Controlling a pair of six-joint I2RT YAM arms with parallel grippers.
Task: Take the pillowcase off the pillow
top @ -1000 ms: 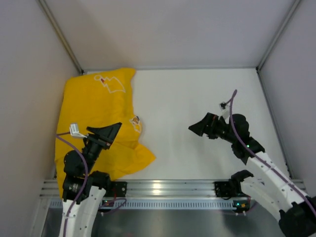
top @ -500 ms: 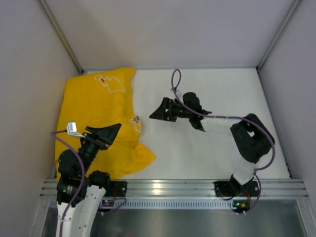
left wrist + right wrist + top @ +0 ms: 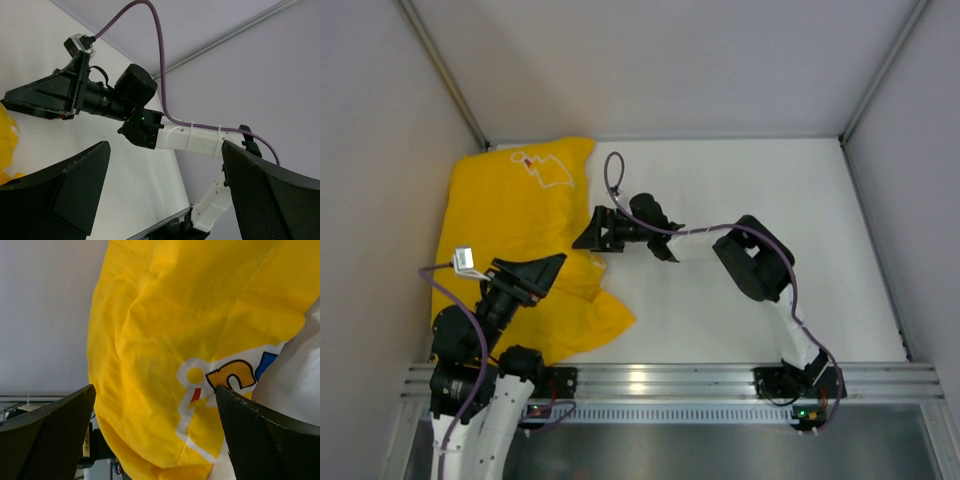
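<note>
The yellow pillowcase will be grabbed by my right gripper by the cloth (image 3: 576, 248) (image 3: 165, 365) next to the small print, halfway along the pillowcase's edge that faces my right arm.
The yellow pillowcase (image 3: 515, 225) with white outline prints lies wrinkled at the left of the table, and the pillow is hidden under it. My right arm stretches across the table; my right gripper (image 3: 586, 238) is open at the pillowcase's right edge, next to a small print. In the right wrist view the yellow cloth (image 3: 165, 330) fills the space ahead of the open right gripper (image 3: 155, 390), not gripped. My left gripper (image 3: 544, 268) is open and empty above the pillowcase's near part. The left wrist view shows the open left gripper (image 3: 165, 165) facing the right gripper.
Grey walls close in the table (image 3: 740, 200) at the left, back and right. The pillowcase lies against the left wall. A metal rail (image 3: 650, 380) runs along the near edge. The right arm's purple cable (image 3: 612, 170) loops above its wrist.
My right arm has swung left across the table, from the right half to the pillowcase's right edge. My left arm has barely moved.
</note>
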